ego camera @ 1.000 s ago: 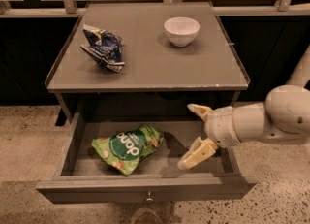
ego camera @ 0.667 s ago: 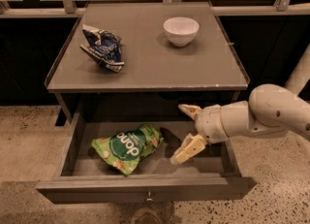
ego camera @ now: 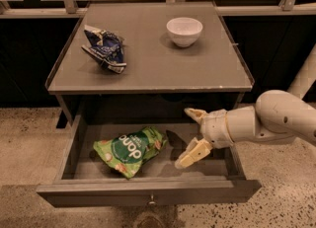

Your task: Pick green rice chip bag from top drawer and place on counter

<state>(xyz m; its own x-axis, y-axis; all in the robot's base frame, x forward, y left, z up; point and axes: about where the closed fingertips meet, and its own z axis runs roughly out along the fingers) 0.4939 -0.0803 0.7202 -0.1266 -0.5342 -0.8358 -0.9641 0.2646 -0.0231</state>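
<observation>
Next, my gripper shuts on the back end (ego camera: 155,137) of the green rice chip bag, which is the end closest to the cream fingers.
The green rice chip bag (ego camera: 130,149) lies flat in the left half of the open top drawer (ego camera: 148,191), which is pulled out toward the camera with its small knob at the front. My gripper (ego camera: 189,136) is open, its two cream fingers spread wide, over the right half of the drawer, just right of the bag and not touching it. The white arm comes in from the right. The grey counter (ego camera: 148,69) sits above the drawer.
A blue and white wrinkly snack bag (ego camera: 104,48) lies on the counter's left side. A white bowl (ego camera: 184,31) stands at the counter's back right. Speckled floor surrounds the cabinet, and a railing runs behind it.
My gripper has moved left over the drawer, closer to the green bag, with fingers still spread. The bag has not moved.
</observation>
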